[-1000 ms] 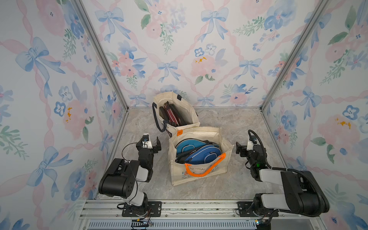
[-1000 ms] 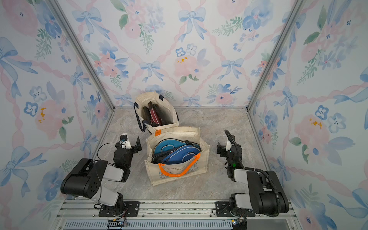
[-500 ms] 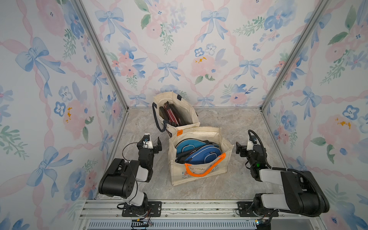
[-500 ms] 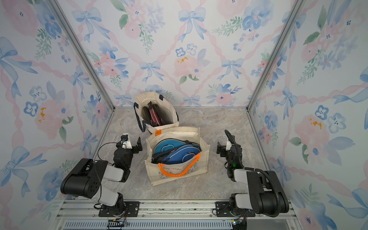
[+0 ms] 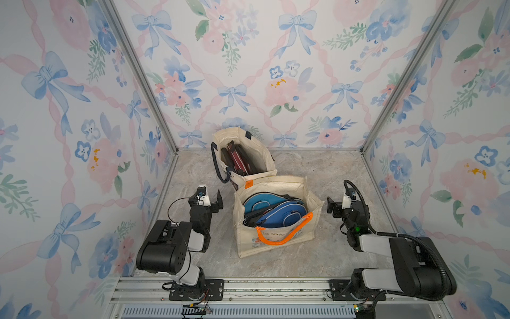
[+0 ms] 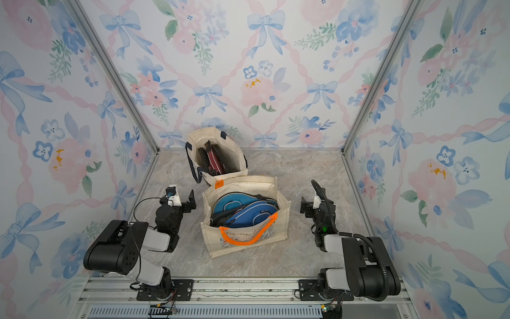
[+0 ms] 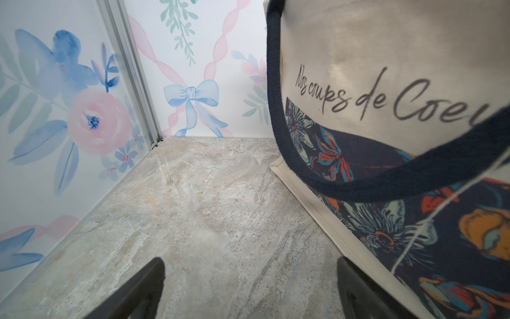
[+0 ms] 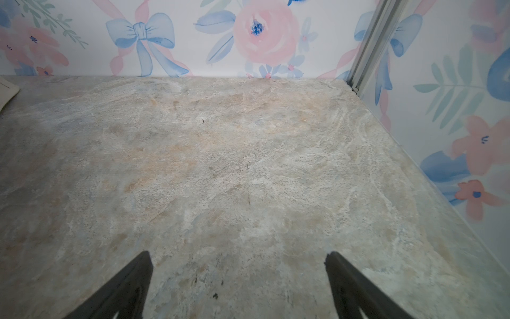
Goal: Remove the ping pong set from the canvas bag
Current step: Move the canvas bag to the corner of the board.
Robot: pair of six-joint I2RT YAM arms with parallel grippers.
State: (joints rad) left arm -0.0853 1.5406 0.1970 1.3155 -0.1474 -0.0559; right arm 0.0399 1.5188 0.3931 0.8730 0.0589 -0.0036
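The printed side's rim (image 5: 226, 166) on the cream bag with navy handles is next. Next, my left gripper goes there and closes on it.
A cream canvas bag (image 5: 276, 240) (image 6: 248, 240) with orange handles stands upright mid-table in both top views. Inside it lie blue zippered paddle cases, the ping pong set (image 5: 278, 212) (image 6: 245, 212), showing through the open top. My left gripper (image 5: 208, 200) (image 6: 179, 201) hangs above the table just left of the bag, open and holding nothing. On the bag's right, my right gripper (image 5: 339, 205) (image 6: 311, 205) is open too, a short gap away. Each wrist view shows only bare table between the spread fingertips of the left gripper (image 7: 251, 265) and right gripper (image 8: 238, 256).
A second cream bag (image 5: 259, 154) (image 6: 237, 157) with navy handles stands behind the first, touching it, and holds dark red and black items. Its printed side (image 7: 386, 55) fills the left wrist view beside the left fingers. Flowered walls enclose the table on three sides.
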